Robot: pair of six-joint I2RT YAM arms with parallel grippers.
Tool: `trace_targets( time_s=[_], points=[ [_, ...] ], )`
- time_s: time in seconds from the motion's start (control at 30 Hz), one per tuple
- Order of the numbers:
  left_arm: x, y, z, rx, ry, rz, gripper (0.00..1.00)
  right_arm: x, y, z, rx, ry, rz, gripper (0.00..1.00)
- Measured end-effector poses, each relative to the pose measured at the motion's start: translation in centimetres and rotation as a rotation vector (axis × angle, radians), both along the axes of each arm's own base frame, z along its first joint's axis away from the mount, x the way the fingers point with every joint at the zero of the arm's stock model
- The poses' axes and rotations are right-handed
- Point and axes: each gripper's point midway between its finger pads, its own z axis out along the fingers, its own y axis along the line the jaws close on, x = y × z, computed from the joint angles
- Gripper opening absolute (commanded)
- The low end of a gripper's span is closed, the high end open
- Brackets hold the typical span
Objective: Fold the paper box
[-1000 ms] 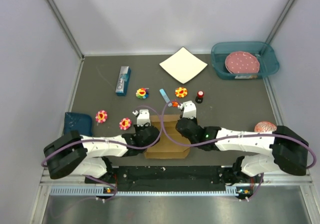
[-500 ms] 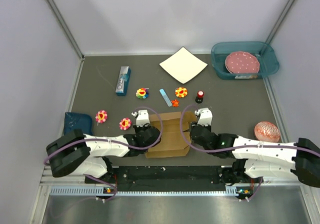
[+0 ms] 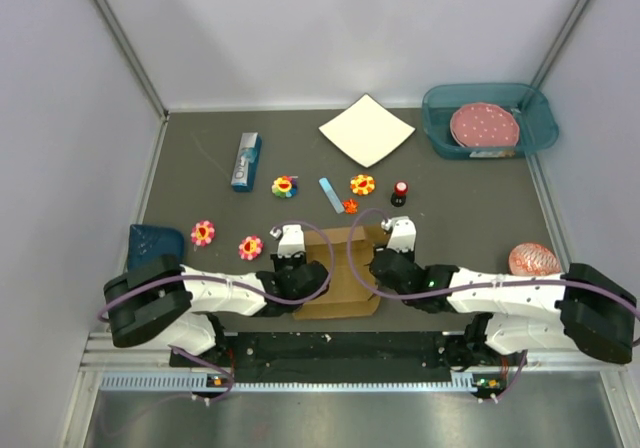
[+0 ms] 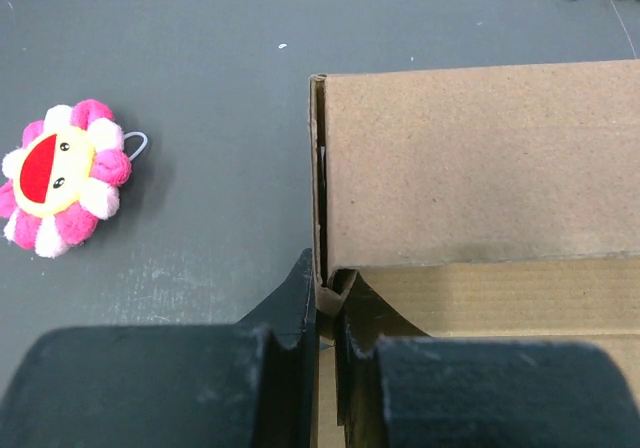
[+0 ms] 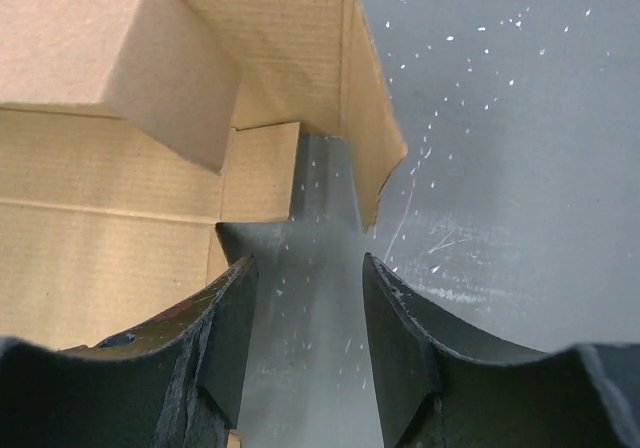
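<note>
My right gripper's fingers straddle open table beyond the box's edge, so my right gripper needs to reach inward and take the far side's folded inner flap (image 5: 178, 76).
The paper box (image 3: 340, 273) is a brown cardboard sheet, partly folded, lying between my two arms at the near edge of the table. In the left wrist view its far wall (image 4: 480, 168) stands up. My left gripper (image 4: 326, 293) is shut on the box's thin left side wall at the corner. My right gripper (image 5: 305, 268) is open and empty over bare table at the box's right edge, just short of the raised right side flap (image 5: 365, 118). From above, the left gripper (image 3: 291, 240) and the right gripper (image 3: 398, 234) flank the box.
A white square sheet (image 3: 365, 130) and a teal bin (image 3: 488, 118) lie at the back. A blue carton (image 3: 246, 161), several flower toys such as a pink one (image 4: 62, 173), a blue strip (image 3: 329, 193), a red object (image 3: 400, 192) and a pink ball (image 3: 530, 260) surround the box.
My right gripper swung right, off the box's far right corner to outside its right edge, then edged back toward it. My left gripper shifted slightly nearer along the box's left side.
</note>
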Motion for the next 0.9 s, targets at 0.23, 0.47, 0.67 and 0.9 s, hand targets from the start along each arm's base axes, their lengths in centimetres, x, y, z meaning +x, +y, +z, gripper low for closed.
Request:
trace_targets(
  time_s=[0.23,0.47,0.67,0.9],
  points=[
    [-0.2,0.2,-0.1,0.005,-0.004,0.012,0.0,0.8,-0.7,-0.7,0.006,0.015,-0.067,0.44],
    [-0.5,0.7,0.0,0.014,0.003,0.014,0.0,0.7,-2.2,0.6,0.115,-0.007,-0.114,0.19],
    [-0.6,0.9,0.0,0.017,0.008,0.012,0.0,-0.1,1.6,3.8,0.319,-0.024,0.046,0.0],
    [-0.7,0.8,0.0,0.02,0.007,0.009,0.0,-2.0,4.2,1.0,0.322,0.093,0.166,0.0]
  ],
)
